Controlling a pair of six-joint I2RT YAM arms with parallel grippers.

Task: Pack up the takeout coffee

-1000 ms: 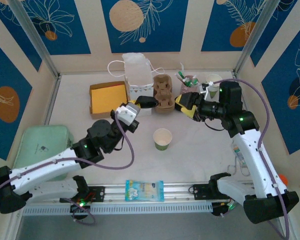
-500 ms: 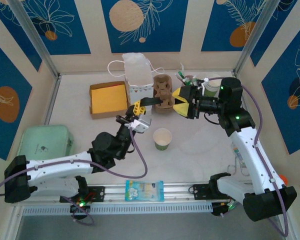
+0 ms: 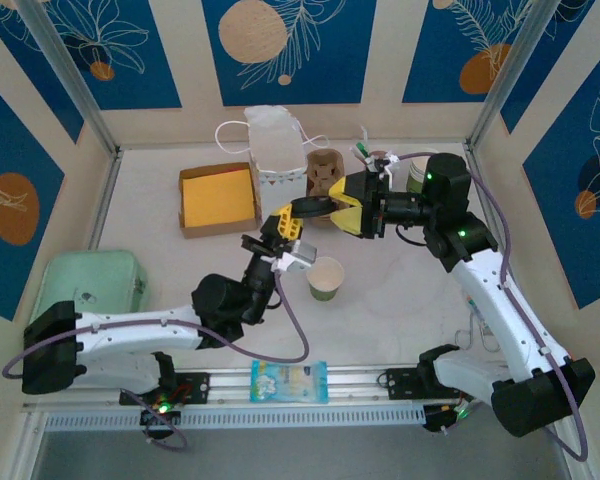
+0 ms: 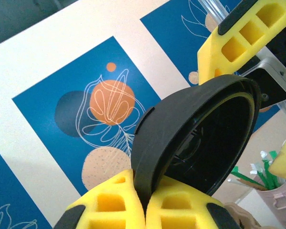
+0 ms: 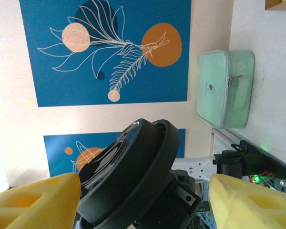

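Observation:
The black lid is on edge in my left gripper, so my right gripper needs to grab the lid's far rim (image 3: 332,204) and make it level before my left gripper takes it again.
The takeout coffee (image 3: 326,278), a small paper cup with a white rim and a green band, stands upright and uncovered mid-table. Above and behind it, my left gripper (image 3: 292,216) (image 4: 145,183) is shut on the rim of a black round lid (image 3: 315,207) (image 4: 195,138) and holds it up on edge. My right gripper (image 3: 352,212) (image 5: 143,200) is open and straddles the same lid (image 5: 133,171) from the right. One of its yellow fingers (image 5: 33,200) is close against the lid. The other finger (image 5: 252,200) stands well off it.
Along the back stand a white paper bag (image 3: 275,150), a brown cardboard cup carrier (image 3: 323,172), a pink cup of utensils (image 3: 380,160) and a yellow-lined box (image 3: 217,198). A mint green case (image 3: 85,290) lies at the left. A snack packet (image 3: 288,380) rests on the front rail.
My left arm has carried the lid rightward and raised it over the cup area. My right gripper has moved left until its fingers sit on either side of the lid.

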